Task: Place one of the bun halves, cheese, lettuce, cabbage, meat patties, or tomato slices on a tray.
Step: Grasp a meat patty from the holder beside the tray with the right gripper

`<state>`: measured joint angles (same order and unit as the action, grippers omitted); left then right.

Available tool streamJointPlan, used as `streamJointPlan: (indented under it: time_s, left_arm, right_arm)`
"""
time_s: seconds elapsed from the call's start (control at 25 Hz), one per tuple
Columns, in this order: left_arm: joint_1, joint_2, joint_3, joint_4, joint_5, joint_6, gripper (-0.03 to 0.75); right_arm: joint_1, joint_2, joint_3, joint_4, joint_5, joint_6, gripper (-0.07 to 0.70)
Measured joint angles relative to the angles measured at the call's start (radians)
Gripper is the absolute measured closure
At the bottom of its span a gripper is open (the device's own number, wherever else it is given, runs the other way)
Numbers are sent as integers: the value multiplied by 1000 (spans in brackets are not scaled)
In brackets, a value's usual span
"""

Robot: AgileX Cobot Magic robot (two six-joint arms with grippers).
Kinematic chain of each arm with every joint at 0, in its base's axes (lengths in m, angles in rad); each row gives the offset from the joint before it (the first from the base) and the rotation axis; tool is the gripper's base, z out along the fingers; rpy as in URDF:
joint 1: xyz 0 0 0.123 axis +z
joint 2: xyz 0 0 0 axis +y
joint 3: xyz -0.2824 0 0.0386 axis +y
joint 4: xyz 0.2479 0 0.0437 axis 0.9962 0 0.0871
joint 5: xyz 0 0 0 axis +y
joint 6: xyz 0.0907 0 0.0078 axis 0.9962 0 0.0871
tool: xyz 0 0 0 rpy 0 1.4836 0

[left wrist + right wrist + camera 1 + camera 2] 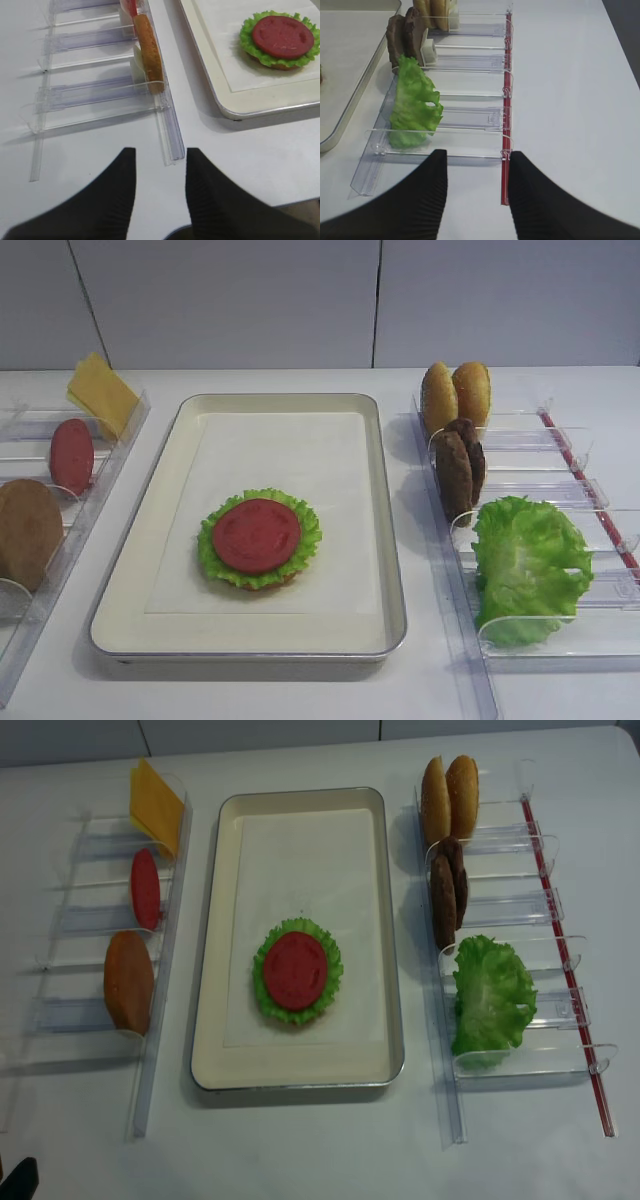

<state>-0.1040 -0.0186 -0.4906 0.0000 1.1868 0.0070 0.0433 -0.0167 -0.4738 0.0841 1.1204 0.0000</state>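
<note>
The top edge of the meat patty (443, 902) (396, 42) nearest the tray, beyond the lettuce, is the spot my right gripper should go to next and close on.
On the paper-lined tray (165, 530) a tomato slice (256, 535) lies on lettuce (212, 552) over a bun half (283, 582) that barely shows. The right holder stands two bun halves (455, 395), two meat patties (460, 468) and a big lettuce leaf (525, 565) on edge. Cheese (100, 390) and another tomato slice (72, 455) stand in the left holder. Cabbage is out of view. My right gripper (477, 160) is open and empty, out past the right holder's near end. My left gripper (160, 157) is open and empty by the left holder's near end.
Clear plastic divided holders flank the tray, one on the left (90, 960) and one on the right (520, 920) with a red strip (507, 100) along its outer side. A smooth light-brown disc (128, 982) stands in the left holder. A wall rises behind the table.
</note>
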Motion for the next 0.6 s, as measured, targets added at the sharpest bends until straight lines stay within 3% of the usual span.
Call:
streamJointPlan:
  time_s: [0.6]
  left_arm:
    - [0,0,0,0,0,0,483]
  right_arm:
    - [0,0,-2,0,-5,0,322]
